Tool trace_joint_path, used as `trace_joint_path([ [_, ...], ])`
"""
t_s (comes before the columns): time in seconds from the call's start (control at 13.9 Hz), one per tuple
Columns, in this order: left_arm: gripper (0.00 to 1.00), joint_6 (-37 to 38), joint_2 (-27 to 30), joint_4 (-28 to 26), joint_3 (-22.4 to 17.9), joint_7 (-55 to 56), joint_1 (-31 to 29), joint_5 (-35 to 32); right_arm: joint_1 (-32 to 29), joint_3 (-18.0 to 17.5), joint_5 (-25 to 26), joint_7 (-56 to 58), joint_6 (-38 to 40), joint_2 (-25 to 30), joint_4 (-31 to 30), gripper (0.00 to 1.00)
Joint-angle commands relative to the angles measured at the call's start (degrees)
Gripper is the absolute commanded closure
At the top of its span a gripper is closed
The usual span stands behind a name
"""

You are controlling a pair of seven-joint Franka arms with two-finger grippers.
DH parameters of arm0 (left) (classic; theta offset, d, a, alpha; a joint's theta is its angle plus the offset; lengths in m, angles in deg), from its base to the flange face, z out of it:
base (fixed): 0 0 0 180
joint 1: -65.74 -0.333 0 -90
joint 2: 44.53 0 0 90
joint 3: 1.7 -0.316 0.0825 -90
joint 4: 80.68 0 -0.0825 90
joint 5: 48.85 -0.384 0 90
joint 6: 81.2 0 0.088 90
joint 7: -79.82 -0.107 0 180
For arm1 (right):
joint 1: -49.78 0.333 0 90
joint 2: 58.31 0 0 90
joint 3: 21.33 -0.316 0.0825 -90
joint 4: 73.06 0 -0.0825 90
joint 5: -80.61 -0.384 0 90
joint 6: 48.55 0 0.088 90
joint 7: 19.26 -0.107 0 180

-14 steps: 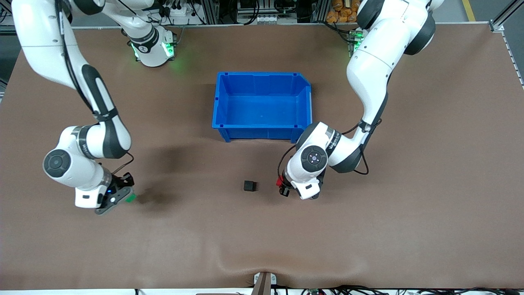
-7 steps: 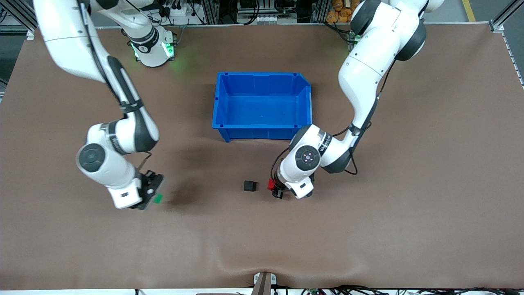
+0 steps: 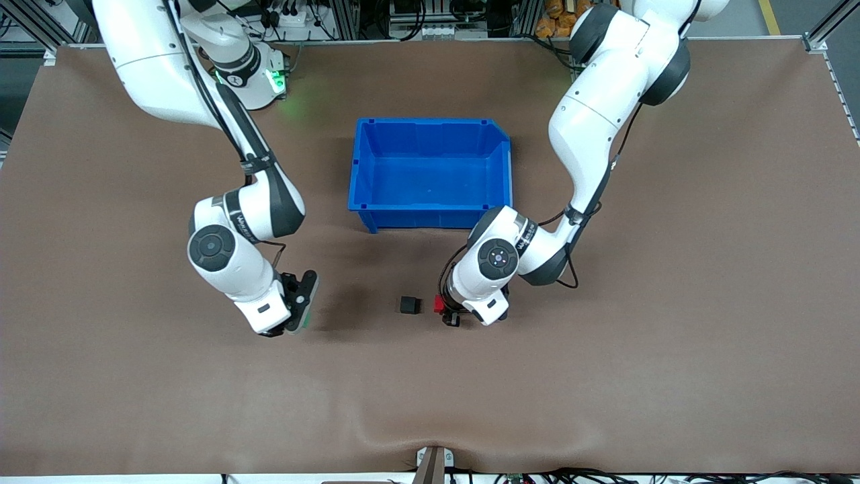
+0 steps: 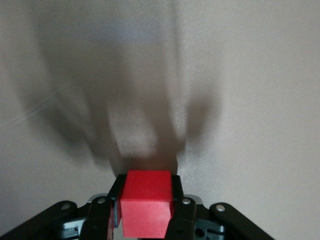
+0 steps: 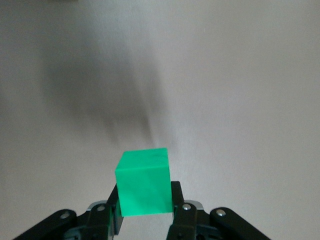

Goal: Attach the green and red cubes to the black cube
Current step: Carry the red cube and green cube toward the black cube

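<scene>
The green cube will go down from my right gripper, and I should set it against the black cube's side opposite the red cube [image 3: 392, 307].
The black cube [image 3: 410, 305] sits on the brown table, nearer the front camera than the blue bin [image 3: 363, 165]. My left gripper [image 3: 446, 312] is shut on the red cube [image 3: 439, 304] and holds it just beside the black cube, toward the left arm's end. The red cube fills the left wrist view [image 4: 146, 202] between the fingers. My right gripper [image 3: 302, 310] is shut on the green cube [image 5: 144, 182], over the table toward the right arm's end of the black cube. Only a green sliver [image 3: 307, 320] shows in the front view.
The blue bin stands open and empty in the middle of the table. Both arms' elbows hang over the table on either side of the bin. The table's front edge [image 3: 430, 464] has a small mount.
Both grippers have moved toward the black cube with their cubes. The right gripper has crossed a long way from the right arm's end; the left gripper has closed in by a short step.
</scene>
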Motion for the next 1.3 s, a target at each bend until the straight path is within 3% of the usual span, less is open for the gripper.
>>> trace_joint_path([
  [0.0,1.00,-1.97,-3.30,3.67,-0.31,2.64,1.80,0.97,1.87,0.31,0.61,0.60,0.54,-1.38,3.06,1.00],
  [0.72,1.00,-6.46,-3.92,4.03,-0.58,2.64,2.16,4.14,6.35,0.31,-0.61,-1.84,0.19,-4.27,6.04,1.00],
  [0.79,0.92,-6.46,-3.75,3.85,-0.66,2.56,2.16,4.14,7.75,0.22,-1.05,-4.03,0.10,-5.59,7.01,1.00],
  [1.08,0.00,-5.58,-3.04,3.50,-0.75,2.03,2.07,3.70,11.63,0.31,-0.88,-11.52,-0.51,-9.20,8.33,1.00],
  [1.22,0.00,-4.88,-2.25,3.50,-0.75,2.03,1.81,3.70,12.07,0.31,-0.88,-11.61,-2.00,-11.22,9.38,1.00],
])
